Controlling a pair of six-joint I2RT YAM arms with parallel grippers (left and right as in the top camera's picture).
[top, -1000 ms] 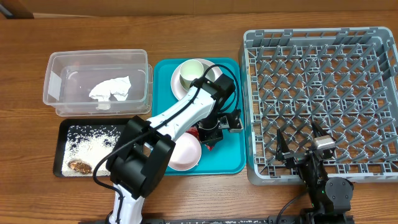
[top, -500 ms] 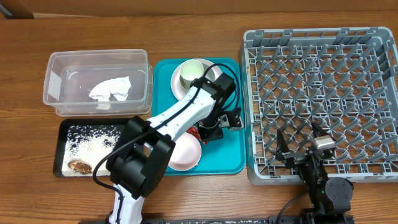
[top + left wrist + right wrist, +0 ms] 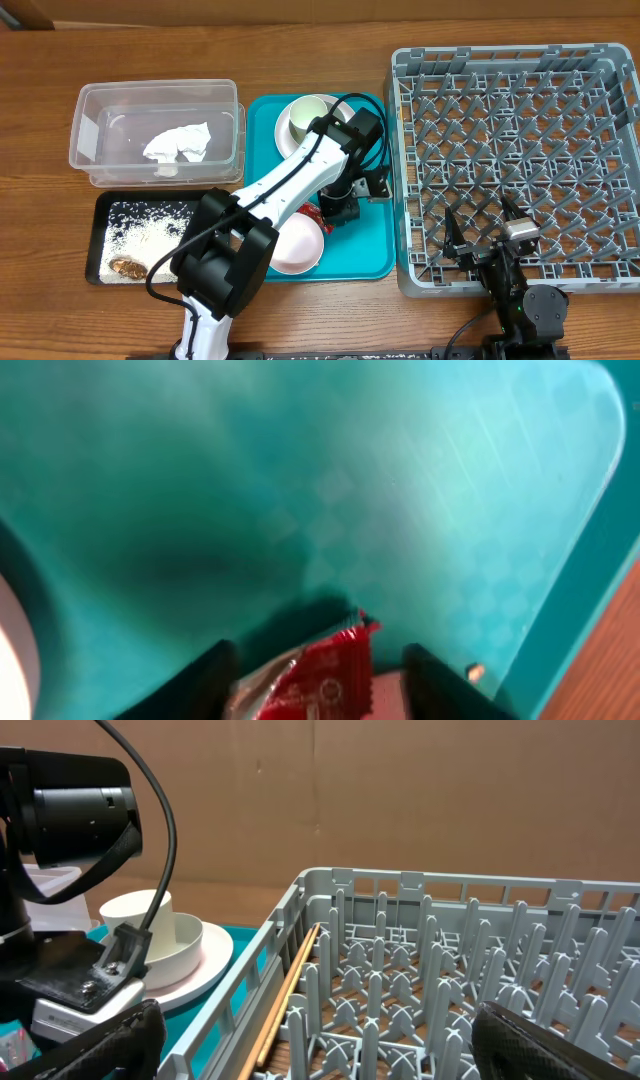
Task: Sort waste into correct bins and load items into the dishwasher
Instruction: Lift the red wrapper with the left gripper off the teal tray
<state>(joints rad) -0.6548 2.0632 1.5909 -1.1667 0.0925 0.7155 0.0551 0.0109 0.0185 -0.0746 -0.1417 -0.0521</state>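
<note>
The white bowl's rim crowds the end of the red wrapper between my fingers, so next my left gripper lifts clear and grabs the wrapper by its silver part [image 3: 262, 686].
My left gripper [image 3: 335, 212] hovers low over the teal tray [image 3: 365, 255]. Its jaws stand apart, and the shiny red wrapper [image 3: 322, 678] lies between the black fingers [image 3: 215, 682] with a gap on the right side. From overhead only a sliver of the wrapper [image 3: 313, 208] shows beside the wrist. A white cup [image 3: 310, 117] on a plate sits at the tray's far end, and a white bowl [image 3: 296, 246] at its near end. My right gripper [image 3: 480, 232] is open over the near left corner of the grey dish rack [image 3: 520, 130], empty.
The clear tub [image 3: 90, 120] at the left holds a crumpled white napkin [image 3: 178, 143]. In front of it the black tray [image 3: 100, 205] carries rice grains and brown bits [image 3: 127, 266]. The rack's upright pegs [image 3: 430, 980] fill the right wrist view.
The left jaws, closed around the wrapper half a second ago, now stand apart. The left wrist has shifted slightly toward the far side. The right arm has not moved.
</note>
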